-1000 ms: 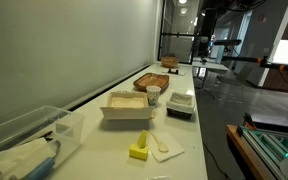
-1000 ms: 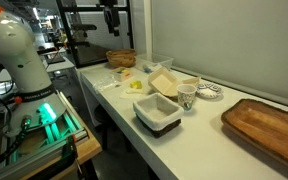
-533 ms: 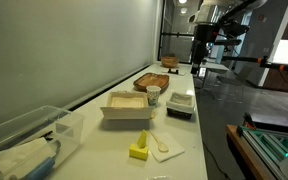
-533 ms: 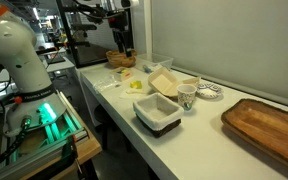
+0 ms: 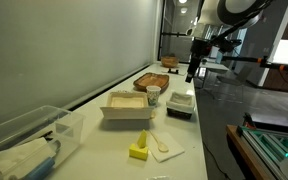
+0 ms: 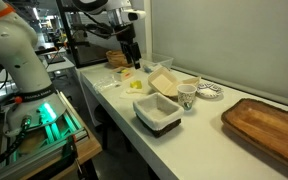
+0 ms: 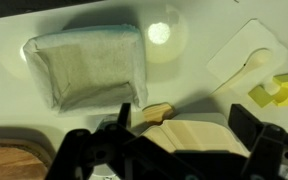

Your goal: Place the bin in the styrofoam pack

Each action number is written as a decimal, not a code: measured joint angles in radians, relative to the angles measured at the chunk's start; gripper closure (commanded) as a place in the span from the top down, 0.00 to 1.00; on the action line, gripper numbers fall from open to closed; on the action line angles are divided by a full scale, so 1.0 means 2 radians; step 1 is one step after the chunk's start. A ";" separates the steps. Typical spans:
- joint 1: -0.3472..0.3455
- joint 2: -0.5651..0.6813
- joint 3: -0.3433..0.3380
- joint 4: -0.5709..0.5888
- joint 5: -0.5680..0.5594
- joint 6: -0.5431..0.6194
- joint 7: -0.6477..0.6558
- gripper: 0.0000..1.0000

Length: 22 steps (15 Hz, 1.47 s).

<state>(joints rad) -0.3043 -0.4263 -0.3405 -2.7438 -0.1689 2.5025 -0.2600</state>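
Note:
The gripper needs to next move to the bin and close on its rim (image 5: 177,108) (image 7: 143,82), on the side that faces the napkin with the spoon.
The bin (image 5: 181,103) is a small dark-sided container with a pale inside, standing on the white table next to the styrofoam pack (image 5: 124,104); both also show in an exterior view, the bin (image 6: 157,112) near the table's front edge and the pack (image 6: 164,82) behind it. My gripper (image 5: 192,70) hangs in the air well above the table, open and empty; it also shows in an exterior view (image 6: 132,60). In the wrist view my gripper (image 7: 184,121) is open above the cream pack (image 7: 189,135). The bin shows at the upper left of the wrist view.
A white cup (image 5: 153,95) stands between pack and bin. A yellow block (image 5: 138,150) and a napkin with a spoon (image 5: 164,145) lie nearer. A clear plastic box (image 5: 29,140) holds a cloth bag (image 7: 89,65). A brown tray (image 6: 269,125) and a patterned plate (image 6: 210,92) sit at one end.
The arm has come down from the top of both exterior views and moved in over the table. The gripper now hangs lower. The objects on the table have not moved.

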 measured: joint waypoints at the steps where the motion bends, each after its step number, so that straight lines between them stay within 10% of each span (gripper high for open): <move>1: 0.000 0.000 0.000 0.000 0.000 0.000 0.000 1.00; 22: 0.097 0.209 -0.121 0.063 0.336 0.066 -0.371 1.00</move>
<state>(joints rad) -0.1101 -0.0079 -0.5826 -2.6175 0.5024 2.6348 -1.0012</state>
